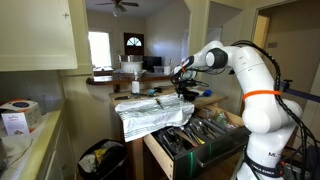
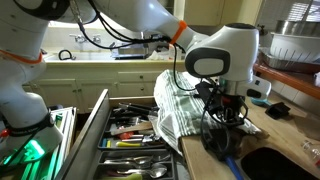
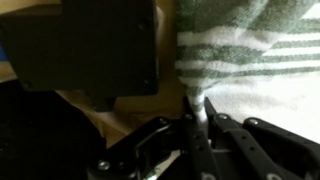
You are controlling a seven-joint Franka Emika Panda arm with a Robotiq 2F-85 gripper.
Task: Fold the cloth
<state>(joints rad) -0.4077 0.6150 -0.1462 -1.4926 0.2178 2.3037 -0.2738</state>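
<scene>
The pinched end [image 1: 152, 101] of the cloth will be let go by my gripper only after I carry it across, over the rest of the cloth. The cloth now lies rumpled on the counter.
The cloth [image 1: 150, 113] is pale grey-white with fine darker stripes. It lies rumpled on the counter and hangs over the open drawer in both exterior views [image 2: 178, 108]. My gripper [image 1: 186, 90] sits at the cloth's far edge above the counter. It also shows in an exterior view [image 2: 222, 108] at the cloth's right side. In the wrist view the black fingers [image 3: 194, 118] are pressed together on a thin pinch of the striped cloth [image 3: 255, 60], which fills the upper right.
An open drawer [image 2: 130, 135] full of utensils stands below the cloth, also seen in an exterior view [image 1: 195, 137]. A trash bin [image 1: 101, 160] stands on the floor. A sink [image 2: 275, 160] lies at the upper left of the second exterior view. A dark box [image 3: 90, 45] is near the gripper.
</scene>
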